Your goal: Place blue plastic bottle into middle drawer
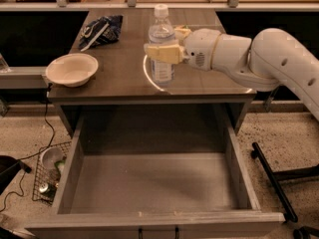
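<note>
I need to release the blue plastic bottle on the brown cabinet top, slightly behind its front edge (pixel 158 76).
The blue plastic bottle (pixel 161 39), clear with a white cap and pale label, stands upright over the middle of the brown cabinet top. My gripper (pixel 170 44) reaches in from the right at label height and is shut on the bottle; one cream finger (pixel 163 53) lies across its front. The bottle's base looks just above or at the tabletop; I cannot tell which. The top drawer (pixel 67 176) is pulled wide open below the front edge, and its grey inside holds nothing.
A white bowl (pixel 72 68) sits at the top's left edge. A dark blue snack bag (pixel 102 28) lies at the back left. A wire basket (pixel 50 169) stands on the floor at left. A black stand leg (pixel 273 180) crosses the floor at right.
</note>
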Available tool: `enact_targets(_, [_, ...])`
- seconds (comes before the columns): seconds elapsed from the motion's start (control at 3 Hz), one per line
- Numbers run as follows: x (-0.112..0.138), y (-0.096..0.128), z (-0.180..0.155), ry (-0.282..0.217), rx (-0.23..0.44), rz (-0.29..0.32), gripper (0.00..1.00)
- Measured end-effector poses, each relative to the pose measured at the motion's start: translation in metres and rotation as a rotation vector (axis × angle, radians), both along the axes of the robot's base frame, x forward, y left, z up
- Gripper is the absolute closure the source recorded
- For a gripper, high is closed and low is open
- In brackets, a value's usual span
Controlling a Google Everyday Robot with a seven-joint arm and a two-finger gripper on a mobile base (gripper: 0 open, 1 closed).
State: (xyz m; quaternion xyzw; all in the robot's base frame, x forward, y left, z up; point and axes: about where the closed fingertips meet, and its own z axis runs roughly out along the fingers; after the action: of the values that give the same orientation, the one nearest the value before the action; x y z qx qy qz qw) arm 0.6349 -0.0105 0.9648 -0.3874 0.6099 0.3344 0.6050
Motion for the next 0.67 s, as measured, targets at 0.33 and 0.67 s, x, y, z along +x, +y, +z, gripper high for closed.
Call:
enact_targets(0.33, [0.037, 0.007, -0.009, 0.022, 0.051, -0.032, 1.00])
enact_targets(0.67, [0.058, 0.004, -0.016, 0.036, 0.083, -0.060, 1.00])
